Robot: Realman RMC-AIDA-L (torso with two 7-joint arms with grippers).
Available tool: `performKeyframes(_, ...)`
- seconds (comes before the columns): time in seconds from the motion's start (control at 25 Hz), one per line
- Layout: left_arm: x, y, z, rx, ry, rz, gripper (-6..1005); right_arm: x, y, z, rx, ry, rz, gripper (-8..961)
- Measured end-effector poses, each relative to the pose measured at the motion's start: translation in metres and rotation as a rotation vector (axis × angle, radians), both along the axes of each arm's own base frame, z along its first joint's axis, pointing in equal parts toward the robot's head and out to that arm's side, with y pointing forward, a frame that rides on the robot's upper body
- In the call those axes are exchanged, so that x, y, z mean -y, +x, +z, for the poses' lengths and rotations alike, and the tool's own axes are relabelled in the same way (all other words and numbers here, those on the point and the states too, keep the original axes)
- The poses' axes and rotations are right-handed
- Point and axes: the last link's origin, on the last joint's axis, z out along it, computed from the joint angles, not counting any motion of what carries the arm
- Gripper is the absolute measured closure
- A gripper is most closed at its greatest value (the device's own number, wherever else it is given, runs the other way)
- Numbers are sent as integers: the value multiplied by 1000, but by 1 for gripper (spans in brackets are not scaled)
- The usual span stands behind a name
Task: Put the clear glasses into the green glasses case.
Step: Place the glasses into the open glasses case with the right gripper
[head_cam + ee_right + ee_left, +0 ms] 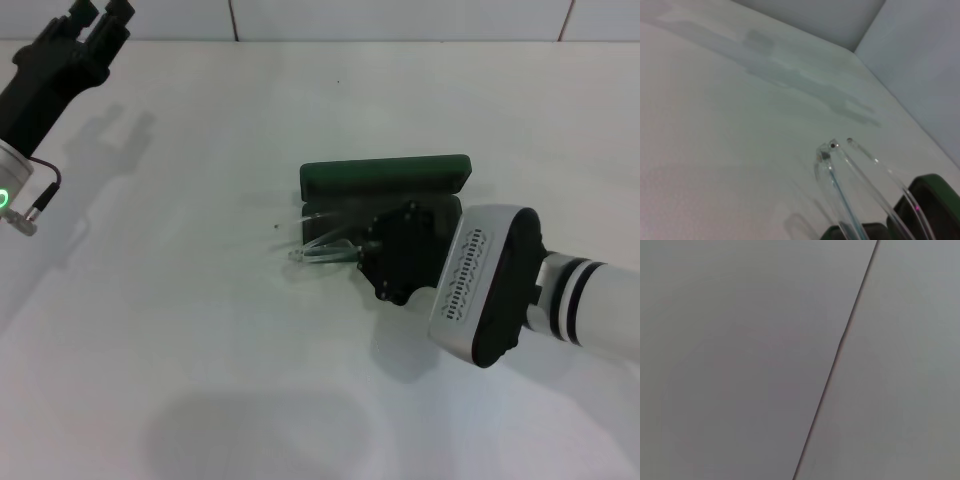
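Note:
Next, I release the clear glasses with my right gripper inside the near tray of the green glasses case (pixel 370 222), before its lid.
The green glasses case (pixel 385 176) lies open at the table's middle with its lid standing along the far side; a green edge of it shows in the right wrist view (pixel 935 192). My right gripper (pixel 392 255) hangs low over the case's tray and hides most of it. The clear glasses (pixel 318 246) stick out of the gripper toward my left, their thin arms (pixel 840 175) reaching past the case's end above the table. The lens is hidden under the gripper. My left gripper (pixel 98 14) is raised at the far left corner, away from the case.
The white table (pixel 200 350) surrounds the case, with a wall along its far edge. The left wrist view shows only a plain grey surface with a dark seam (pixel 837 355).

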Motion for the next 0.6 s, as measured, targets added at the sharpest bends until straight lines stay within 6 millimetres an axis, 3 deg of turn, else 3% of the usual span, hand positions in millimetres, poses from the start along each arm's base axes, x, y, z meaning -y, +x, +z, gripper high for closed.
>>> performKeyframes(0.6, 2, 1, -4, -2, -14, -3, 453, -9, 5, 10, 24, 134, -64, 844)
